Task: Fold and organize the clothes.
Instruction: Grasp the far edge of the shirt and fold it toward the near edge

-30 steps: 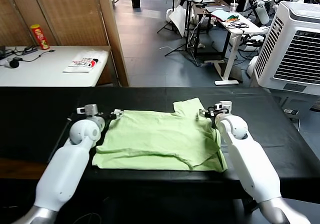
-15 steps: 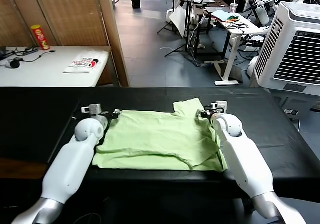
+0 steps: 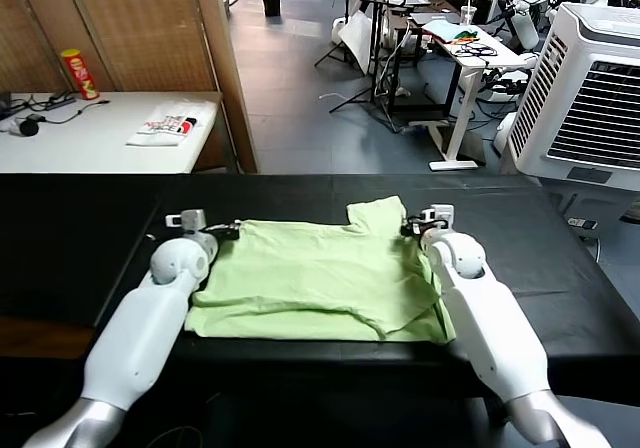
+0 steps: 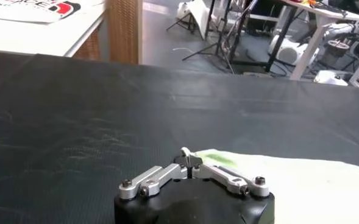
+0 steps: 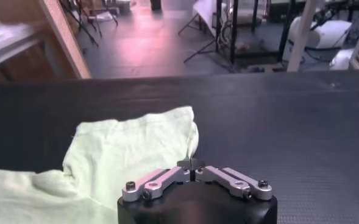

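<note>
My right gripper needs to release the shirt's far edge on the shirt's near half, setting it free at the shirt's end [image 3: 425, 287] that is toward the cooler.
The pale lime-green shirt [image 3: 320, 278] lies partly folded on the black table [image 3: 80, 238], a sleeve flap sticking out at its far right. Its collar, buttons and patterned patch are hidden. My left gripper [image 3: 232, 230] is shut on the shirt's far left corner; in the left wrist view the jaws [image 4: 190, 159] pinch the fabric edge [image 4: 277, 176]. My right gripper [image 3: 408, 228] is shut on the shirt's far right edge beside the sleeve; in the right wrist view it [image 5: 191, 163] pinches the sleeve's hem [image 5: 130, 146].
The black table's far edge [image 3: 330, 176] lies beyond the shirt. A white side table [image 3: 90, 133] with a red can [image 3: 80, 73] and a folded cloth [image 3: 168, 126] stands far left. A large white cooler [image 3: 590, 88] stands at the right.
Both arms have shifted slightly inward and forward along the shirt's far edge. The shirt's shape is nearly unchanged.
</note>
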